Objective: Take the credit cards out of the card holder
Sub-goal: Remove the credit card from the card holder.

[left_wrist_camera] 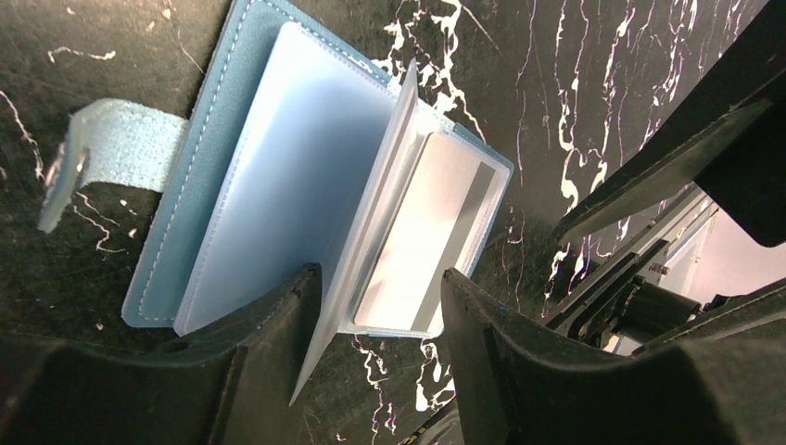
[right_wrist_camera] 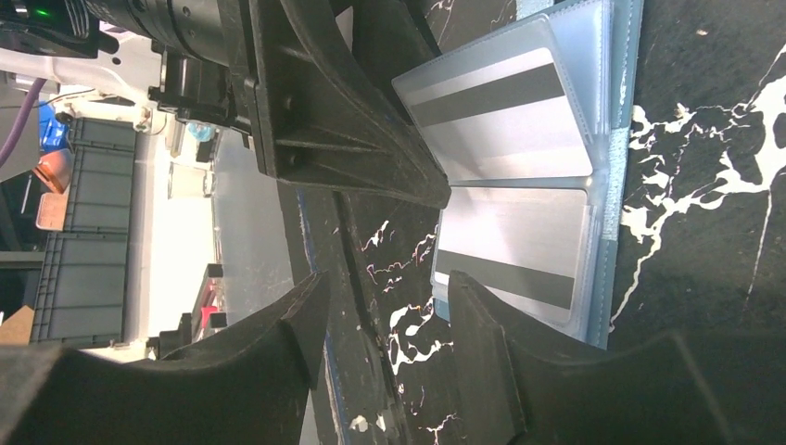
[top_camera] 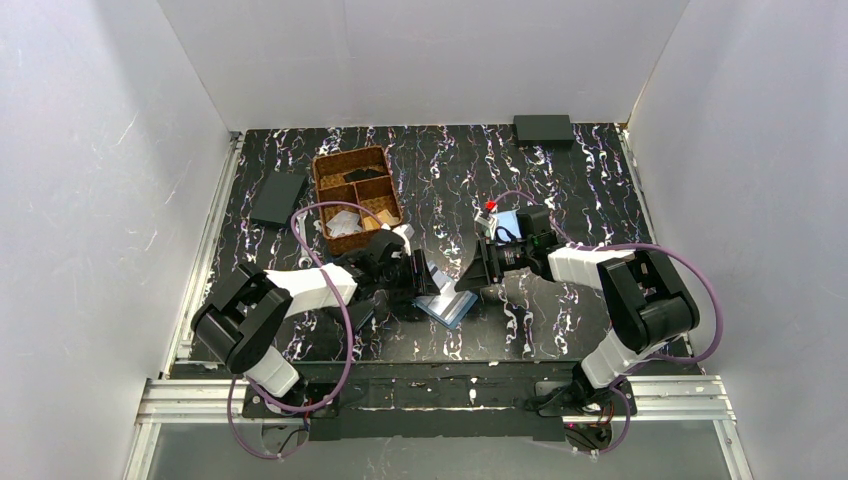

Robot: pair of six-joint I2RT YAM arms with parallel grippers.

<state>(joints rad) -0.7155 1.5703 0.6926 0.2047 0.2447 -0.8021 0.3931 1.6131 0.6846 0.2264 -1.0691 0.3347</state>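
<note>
The raised leaf holding a credit card is standing loose in my left gripper, so I need to pinch the leaf's edge (left_wrist_camera: 348, 269) before my right gripper pulls out the card.
The card holder (top_camera: 447, 305) lies open on the dark marbled table, between my two grippers. In the left wrist view its steel-blue cover (left_wrist_camera: 213, 139) lies flat, the strap's end curls up off the table, and one clear sleeve leaf (left_wrist_camera: 371, 232) stands up on edge. A whitish credit card (left_wrist_camera: 431, 232) sits inside a sleeve. The right wrist view shows two credit cards with black stripes, one (right_wrist_camera: 500, 111) above the other (right_wrist_camera: 514, 250), both in sleeves. My left gripper (left_wrist_camera: 380, 297) is open astride the raised leaf. My right gripper (right_wrist_camera: 385, 297) is open at the holder's edge, holding nothing.
A wicker basket (top_camera: 357, 190) with compartments stands at the back left, with white items in one. A black wallet (top_camera: 277, 198) lies left of it. A dark box (top_camera: 543, 128) sits at the far edge. A small light-blue object (top_camera: 490, 210) lies behind my right gripper.
</note>
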